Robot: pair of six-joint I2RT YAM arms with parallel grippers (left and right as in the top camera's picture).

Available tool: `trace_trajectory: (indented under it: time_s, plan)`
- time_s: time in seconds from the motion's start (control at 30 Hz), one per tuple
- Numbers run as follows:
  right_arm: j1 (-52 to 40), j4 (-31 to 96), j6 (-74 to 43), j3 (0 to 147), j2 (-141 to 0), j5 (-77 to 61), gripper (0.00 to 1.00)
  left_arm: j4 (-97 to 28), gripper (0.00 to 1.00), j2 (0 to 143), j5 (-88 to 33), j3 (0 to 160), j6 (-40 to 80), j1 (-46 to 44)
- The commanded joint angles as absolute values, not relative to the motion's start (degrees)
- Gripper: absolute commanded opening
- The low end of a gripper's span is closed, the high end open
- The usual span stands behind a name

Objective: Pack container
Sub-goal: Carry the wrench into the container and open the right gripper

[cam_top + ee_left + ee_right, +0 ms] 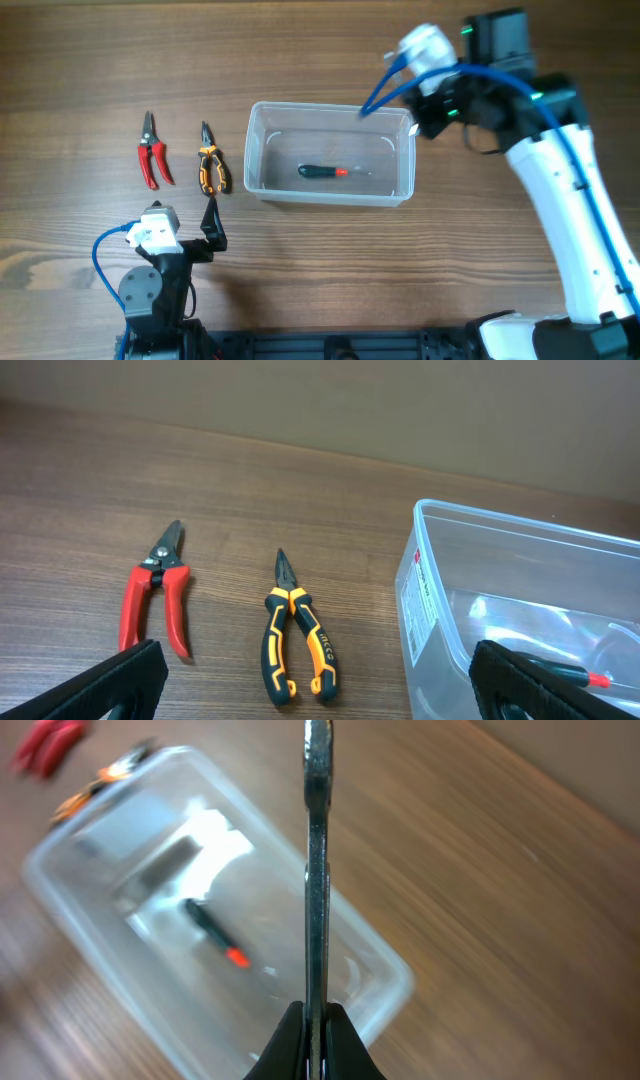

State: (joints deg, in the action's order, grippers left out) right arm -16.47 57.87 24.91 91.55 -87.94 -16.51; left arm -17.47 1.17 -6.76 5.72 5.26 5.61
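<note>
I should have my right gripper release the metal tool in the clear container [328,154] [240,917], placing it just behind the black screwdriver. The metal tool is now held above the container.
The clear container [256,150] stands mid-table and holds a black screwdriver with a red band [322,171]. My right gripper [425,118] hovers at the container's far right corner. In the right wrist view it [316,1025] is shut on a thin flat metal tool [317,870] seen edge-on above the container [395,982] and the screwdriver [208,923]. My left gripper [212,225] is open and empty near the front left. In its wrist view its fingers [320,695] frame the orange-black pliers [295,635], with the container [430,590] at the right.
Red-handled shears [152,155] and the orange-black pliers [210,165] lie side by side on the wooden table left of the container. The shears also show in the left wrist view [155,595]. The right wrist view is blurred.
</note>
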Motion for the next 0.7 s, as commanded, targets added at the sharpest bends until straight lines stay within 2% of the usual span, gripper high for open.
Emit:
trace_trajectory:
  time_s: [0.0, 0.13, 0.47, 0.67]
  plan:
    - [-26.2, 57.6, 35.2, 92.6, -88.5, -16.9, 0.04, -17.1, 1.00, 0.8, -7.5, 5.3, 5.8, 5.4]
    - [-32.4, 57.8, 40.4, 92.6, -93.9, -5.6, 0.04, -17.1, 1.00, 0.8, -7.5, 5.3, 5.8, 5.4]
    - [-32.1, 56.9, 41.8, 92.6, -115.2, -3.6, 0.04, -17.1, 1.00, 0.8, -7.5, 5.3, 5.8, 5.4]
    - [-31.9, 54.5, 38.3, 92.5, -118.7, 0.7, 0.04, -17.1, 1.00, 0.8, -7.5, 5.3, 5.8, 5.4]
